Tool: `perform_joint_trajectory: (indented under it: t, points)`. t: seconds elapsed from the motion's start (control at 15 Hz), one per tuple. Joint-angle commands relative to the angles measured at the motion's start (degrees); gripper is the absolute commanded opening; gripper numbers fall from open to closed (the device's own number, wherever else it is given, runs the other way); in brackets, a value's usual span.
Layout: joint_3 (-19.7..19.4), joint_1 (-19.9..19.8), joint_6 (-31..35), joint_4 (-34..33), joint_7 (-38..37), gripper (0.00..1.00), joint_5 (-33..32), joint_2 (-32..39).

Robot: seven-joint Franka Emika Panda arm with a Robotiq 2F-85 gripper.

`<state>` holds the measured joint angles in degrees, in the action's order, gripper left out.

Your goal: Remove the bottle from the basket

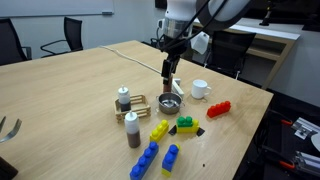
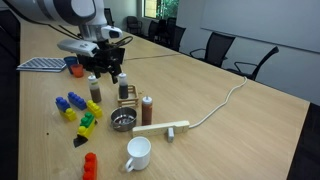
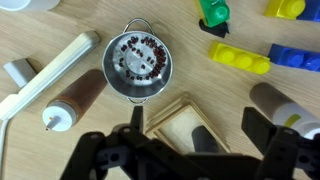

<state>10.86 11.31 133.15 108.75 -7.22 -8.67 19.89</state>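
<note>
The dark bottle in the wooden basket has a pale grey cap (image 1: 123,91). My gripper should go to that cap next and close there.
The bottle (image 1: 123,98), dark-bodied with a pale grey cap, stands at one end of the wooden basket (image 1: 142,103). Both show in an exterior view, bottle (image 2: 124,90) and basket (image 2: 131,101). In the wrist view the bottle (image 3: 205,140) shows as a dark cylinder inside the basket (image 3: 168,112), partly hidden by the gripper body. My gripper (image 3: 200,125) is open and empty, with a finger on each side of the basket. It hangs well above the table in both exterior views (image 1: 168,68) (image 2: 105,72).
A round metal pot (image 3: 138,65) sits beside the basket. A brown bottle with a short white cap (image 3: 72,102) and a white power strip (image 3: 50,75) lie to one side, another brown bottle (image 3: 285,105) to the other. Toy bricks (image 1: 160,130) and a white cup (image 1: 200,88) are nearby.
</note>
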Motion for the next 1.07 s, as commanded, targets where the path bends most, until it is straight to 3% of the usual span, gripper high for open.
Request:
perform_joint_trajectory:
  t: [0.0, 0.47, 1.0]
  points:
    - [-1.7, 2.2, -1.6, -7.0, 0.9, 1.0, -1.9, 4.9]
    - [-0.5, 3.0, -14.2, -31.1, 13.8, 1.0, 0.5, 20.9]
    - [1.0, 5.1, -22.3, -57.1, 25.5, 1.0, 1.9, 38.3]
